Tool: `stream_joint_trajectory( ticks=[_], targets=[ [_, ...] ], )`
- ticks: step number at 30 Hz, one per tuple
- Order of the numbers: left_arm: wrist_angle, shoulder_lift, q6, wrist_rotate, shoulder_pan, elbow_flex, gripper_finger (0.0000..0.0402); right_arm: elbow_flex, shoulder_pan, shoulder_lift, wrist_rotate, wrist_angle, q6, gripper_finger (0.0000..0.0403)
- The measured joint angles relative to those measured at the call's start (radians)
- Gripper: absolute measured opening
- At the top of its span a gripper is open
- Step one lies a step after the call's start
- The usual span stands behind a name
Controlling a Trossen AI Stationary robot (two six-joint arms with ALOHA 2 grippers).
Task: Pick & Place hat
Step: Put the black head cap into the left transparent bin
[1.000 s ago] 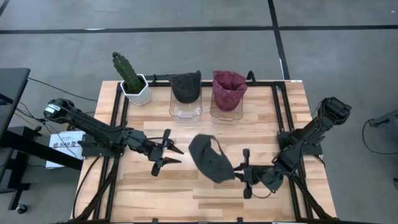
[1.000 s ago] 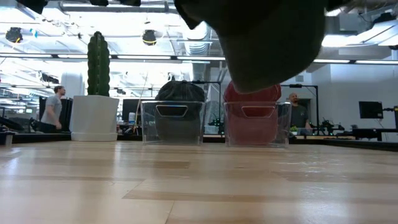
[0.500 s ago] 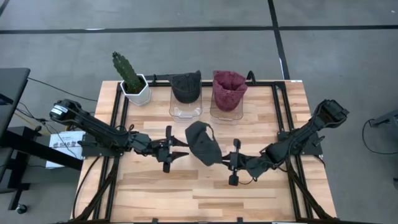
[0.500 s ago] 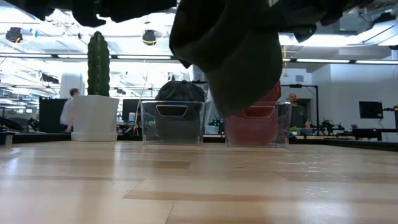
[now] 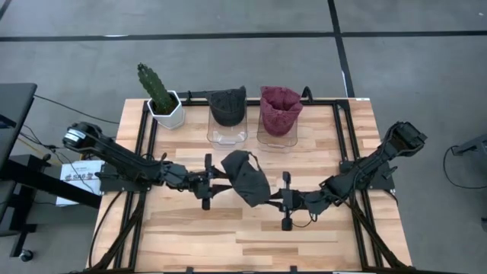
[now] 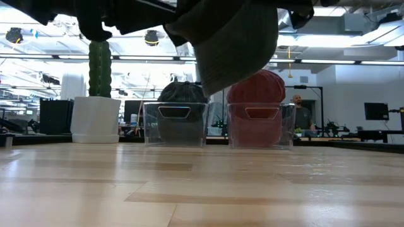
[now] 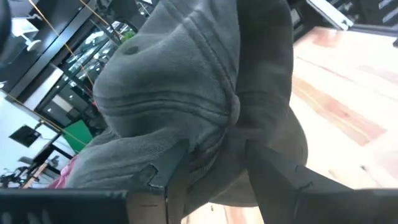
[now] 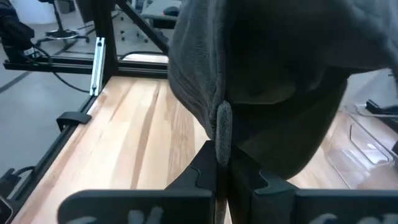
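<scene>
My left fingers straddle a thick fold below the hat's top button, so they should open and pinch the hat's top at the button (image 7: 234, 110) before placing it.
A dark grey hat (image 5: 245, 176) hangs in the air over the table's middle, between my two grippers, and it is clear of the wood in the low view (image 6: 233, 44). My left gripper (image 5: 226, 181) reaches it from the table's left and is still open at its left side. My right gripper (image 5: 268, 199) comes from the right and is shut on its near right edge. The hat fills the left wrist view (image 7: 186, 81) and the right wrist view (image 8: 261, 56). My left gripper has its two fingers (image 7: 177, 168) open at the hat's body (image 7: 217, 140), not yet pinching it, coming level from the table's left. The hat is lifted clear and bulges out beyond the fingertips. My right gripper pinches the hat's rolled edge (image 8: 222, 124) between its shut fingers (image 8: 202, 168), coming about level from the table's right. The edge stands up between the fingertips and the rest of the hat spreads beyond them, clear of the table.
At the far side stand two clear bins: the left one (image 5: 227, 135) carries a dark hat (image 5: 227, 106), the right one (image 5: 276, 137) a red hat (image 5: 279, 108). A potted cactus (image 5: 160, 95) sits at the far left. Bare wood lies near the front edge (image 5: 243, 243).
My right gripper has carried the hat toward the table's left and far side, and higher, as the low view shows. My left gripper has moved right to meet it and now has the hat's left side between its fingers. The hat has bunched up between the two.
</scene>
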Motion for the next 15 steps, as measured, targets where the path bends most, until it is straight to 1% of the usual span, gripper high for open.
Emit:
stream_joint_trajectory(
  ticks=[7, 12, 15],
  targets=[
    [0.086, 0.023, 0.008, -0.001, 0.011, 0.0, 0.0153, 0.0, 0.0, 0.0, -0.021, 0.0, -0.008, 0.0001],
    [0.105, 0.023, 0.005, 0.0, 0.011, 0.0, 0.0153, 0.0, -0.013, 0.0, -0.094, -0.001, -0.002, 0.0001],
    [0.11, 0.023, 0.002, 0.0, 0.011, 0.0, 0.0153, 0.0, -0.019, 0.0, -0.099, -0.001, -0.001, 0.0001]
  ],
)
